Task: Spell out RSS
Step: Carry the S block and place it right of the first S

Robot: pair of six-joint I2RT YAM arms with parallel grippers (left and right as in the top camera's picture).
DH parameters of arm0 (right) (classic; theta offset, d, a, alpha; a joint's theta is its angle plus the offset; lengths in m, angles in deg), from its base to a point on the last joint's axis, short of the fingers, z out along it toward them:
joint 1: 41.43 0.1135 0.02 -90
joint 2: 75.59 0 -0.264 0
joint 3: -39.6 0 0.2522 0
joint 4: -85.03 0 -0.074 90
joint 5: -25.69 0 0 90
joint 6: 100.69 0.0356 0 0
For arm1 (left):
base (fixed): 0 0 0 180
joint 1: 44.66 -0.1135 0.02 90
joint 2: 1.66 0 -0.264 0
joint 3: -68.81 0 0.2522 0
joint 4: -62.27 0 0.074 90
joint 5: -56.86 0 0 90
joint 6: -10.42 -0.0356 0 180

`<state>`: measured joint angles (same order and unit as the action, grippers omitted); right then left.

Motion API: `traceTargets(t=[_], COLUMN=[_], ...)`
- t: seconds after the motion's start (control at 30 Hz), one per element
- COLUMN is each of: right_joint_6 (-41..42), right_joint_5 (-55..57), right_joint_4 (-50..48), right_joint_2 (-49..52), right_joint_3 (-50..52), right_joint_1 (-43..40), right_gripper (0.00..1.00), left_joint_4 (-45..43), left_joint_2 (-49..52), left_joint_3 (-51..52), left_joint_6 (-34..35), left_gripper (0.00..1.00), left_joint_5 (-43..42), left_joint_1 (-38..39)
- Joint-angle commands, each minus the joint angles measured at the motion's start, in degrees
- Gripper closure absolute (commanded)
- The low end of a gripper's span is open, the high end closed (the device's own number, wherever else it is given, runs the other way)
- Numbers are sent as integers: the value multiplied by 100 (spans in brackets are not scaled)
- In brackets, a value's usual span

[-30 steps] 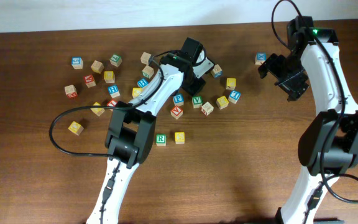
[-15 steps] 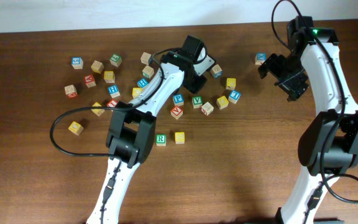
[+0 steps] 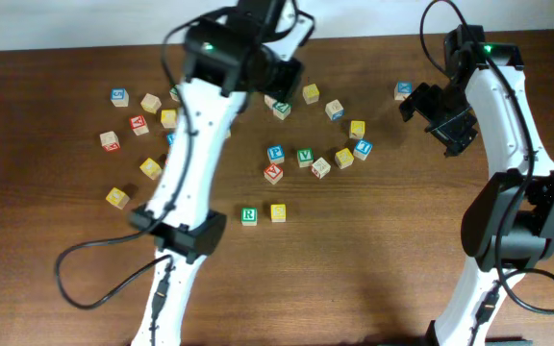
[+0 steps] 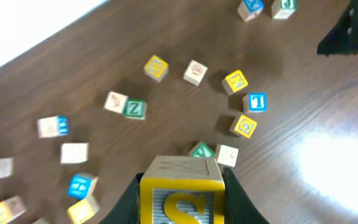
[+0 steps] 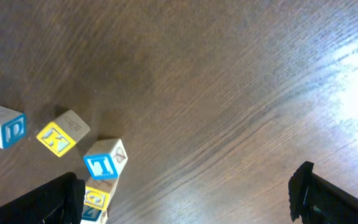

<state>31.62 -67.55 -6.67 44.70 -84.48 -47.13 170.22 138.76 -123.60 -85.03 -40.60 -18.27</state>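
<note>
Next, I release the second yellow S cube, now held well above the table, with my left gripper beside the first yellow S cube, opposite the green R cube (image 3: 298,213).
The green R cube (image 3: 249,215) lies on the table in front of the middle, with a yellow S cube (image 3: 278,212) a small gap to its right. My left gripper (image 3: 275,67) is raised high over the back of the cube cluster. In the left wrist view it (image 4: 182,194) is shut on a second yellow S cube (image 4: 182,200), held well above the table. That cube is hidden in the overhead view. My right gripper (image 3: 433,111) is open and empty at the right back, and it also shows in the right wrist view (image 5: 191,202).
Several loose letter cubes lie scattered across the back half of the table, among them a green V (image 3: 305,155), a blue T (image 4: 256,102) and a yellow K (image 5: 63,134). A blue cube (image 3: 405,90) lies just left of my right gripper.
My left arm has lifted up and back out of the cube cluster with the yellow S cube in its gripper. The right arm has not moved.
</note>
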Motion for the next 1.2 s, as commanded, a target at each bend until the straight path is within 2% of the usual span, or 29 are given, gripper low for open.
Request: traceTargets(t=[0.0, 0.1, 0.17, 0.27, 0.3, 0.4, 0.47, 0.53, 0.67, 0.73, 0.8, 0.9, 1.0, 1.17], right_joint_6=[63, 63, 63, 63, 63, 63, 63, 63, 63, 63, 63, 63, 63, 63], right_joint_5=[9, 9, 9, 9, 9, 9, 9, 9, 9, 9, 9, 9, 9, 9], right_joint_4=[4, 2, 4, 2, 4, 4, 4, 4, 4, 4, 4, 4, 4, 4], right_joint_2=[0, 0, 0, 0, 0, 0, 0, 0, 0, 0, 0, 0, 0, 0], right_joint_3=[39, 39, 39, 39, 39, 39, 39, 39, 39, 39, 39, 39, 39, 39], right_joint_1=[9, 9, 9, 9, 9, 9, 9, 9, 9, 9, 9, 9, 9, 9], right_gripper=[2, 2, 2, 2, 2, 2, 2, 2, 2, 2, 1, 2, 2, 2], left_joint_4=[254, 254, 254, 251, 251, 203, -461, -1274, -3978, -4843, -5165, -5744, -5871, -5855], left_joint_2=[-1106, -2028, -2787, -4013, -4354, -4481, -4476, -4476, -4474, -4474, -4350, -3847, -3235, -2872], left_joint_3=[-68, 59, 562, 2297, 3136, 4575, 6146, 7287, 9903, 10393, 10498, 10500, 10500, 10500], left_joint_6=[339, 334, 334, 444, 905, 1585, 2258, 2481, 3585, 3770, 4253, 4802, 5364, 5359], left_gripper=[89, 89, 87, 89, 89, 90, 90, 90, 91, 92, 93, 92, 92, 91], left_joint_5=[-26, -22, -20, -22, -44, -66, -63, -63, 50, 330, 951, 1054, 1250, 1637], left_joint_1=[-457, -874, -1069, -1161, -1150, -1147, -929, -601, 332, 629, 979, 1478, 1591, 1591])
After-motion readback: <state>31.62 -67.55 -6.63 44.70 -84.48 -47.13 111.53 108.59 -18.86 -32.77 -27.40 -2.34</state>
